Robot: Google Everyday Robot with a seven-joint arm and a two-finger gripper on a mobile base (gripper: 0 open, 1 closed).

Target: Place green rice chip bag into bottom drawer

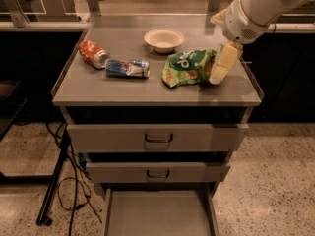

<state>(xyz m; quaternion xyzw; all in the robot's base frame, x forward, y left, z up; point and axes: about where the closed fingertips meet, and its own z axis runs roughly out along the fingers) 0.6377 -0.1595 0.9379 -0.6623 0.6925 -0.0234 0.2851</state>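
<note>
The green rice chip bag should be gripped by its end [205, 66] farthest from the blue can.
The green rice chip bag [188, 67] lies crinkled on the cabinet top, right of centre. My gripper [222, 64] hangs from the white arm at the upper right, and its cream tip reaches down to the bag's right edge and touches or nearly touches it. The bottom drawer [158, 214] is pulled out at the foot of the cabinet, and its flat grey floor is bare.
An orange-red can [93, 53] and a blue can [128, 68] lie on the left of the top. A white bowl [164, 39] sits at the back centre. The two upper drawers [157, 137] are closed. Cables and a stand leg [54, 186] are on the floor at the left.
</note>
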